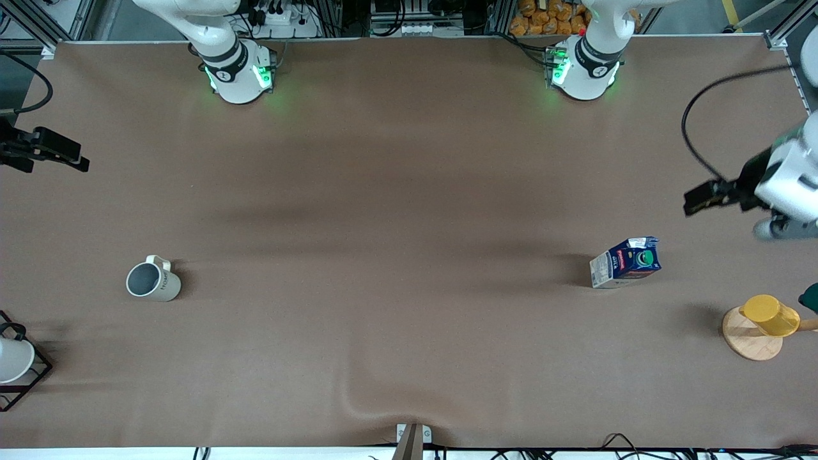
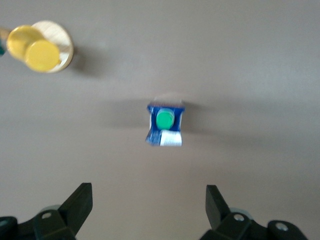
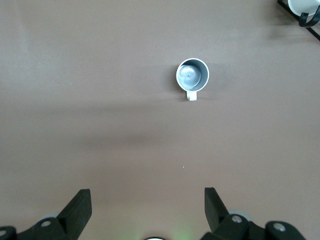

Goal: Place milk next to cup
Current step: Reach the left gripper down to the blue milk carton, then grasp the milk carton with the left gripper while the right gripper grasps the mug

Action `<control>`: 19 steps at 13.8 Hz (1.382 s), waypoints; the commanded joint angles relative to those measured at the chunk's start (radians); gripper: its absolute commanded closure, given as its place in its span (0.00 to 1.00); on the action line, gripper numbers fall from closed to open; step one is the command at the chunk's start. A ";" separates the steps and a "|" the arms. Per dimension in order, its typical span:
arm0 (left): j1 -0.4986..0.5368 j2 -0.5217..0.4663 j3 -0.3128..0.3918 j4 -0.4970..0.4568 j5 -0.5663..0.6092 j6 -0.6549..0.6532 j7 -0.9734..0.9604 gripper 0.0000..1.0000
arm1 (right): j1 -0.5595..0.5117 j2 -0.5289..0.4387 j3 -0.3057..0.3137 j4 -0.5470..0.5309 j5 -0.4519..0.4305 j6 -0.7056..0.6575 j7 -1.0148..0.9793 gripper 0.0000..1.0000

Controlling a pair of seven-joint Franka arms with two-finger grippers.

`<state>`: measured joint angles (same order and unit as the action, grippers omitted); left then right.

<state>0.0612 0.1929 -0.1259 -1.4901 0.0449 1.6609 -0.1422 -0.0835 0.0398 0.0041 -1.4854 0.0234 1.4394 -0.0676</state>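
Note:
I should close my left gripper on the milk by its top end (image 1: 646,253) (image 2: 165,123) next to the green cap, so that one finger sits on each side of it.
The milk (image 1: 626,262), a dark-blue carton with a green cap, stands on the brown table toward the left arm's end. It also shows in the left wrist view (image 2: 165,125). The cup (image 1: 153,281), an off-white mug with a grey inside, stands toward the right arm's end and shows in the right wrist view (image 3: 192,75). My left gripper (image 2: 148,202) is open and empty, high over the table near the milk and apart from it. My right gripper (image 3: 148,205) is open and empty, high over the table near the mug and apart from it.
A yellow plastic cup (image 1: 770,315) hangs on a round-based wooden mug stand beside the milk, nearer the front camera. A white cup in a black wire frame (image 1: 13,361) stands at the table's edge near the mug. The tabletop has soft shadows (image 1: 358,396) at the front edge.

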 commanded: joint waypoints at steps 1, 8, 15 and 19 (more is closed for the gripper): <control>0.002 0.075 0.000 0.016 0.000 0.080 0.018 0.00 | -0.001 0.008 0.010 0.022 -0.014 -0.008 0.011 0.00; -0.004 0.180 -0.008 -0.047 -0.003 0.186 0.001 0.00 | 0.042 0.144 0.014 0.025 0.001 0.051 0.009 0.00; -0.011 0.177 -0.008 -0.170 0.001 0.244 0.004 0.00 | 0.019 0.342 0.010 0.005 0.006 0.107 -0.005 0.00; -0.026 0.177 -0.011 -0.191 0.082 0.249 0.004 0.00 | -0.065 0.434 0.008 -0.036 0.000 0.209 -0.075 0.00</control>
<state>0.0482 0.3891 -0.1348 -1.6531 0.0909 1.8914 -0.1422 -0.0792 0.4431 0.0006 -1.5015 0.0231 1.6184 -0.0821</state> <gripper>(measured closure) 0.000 0.000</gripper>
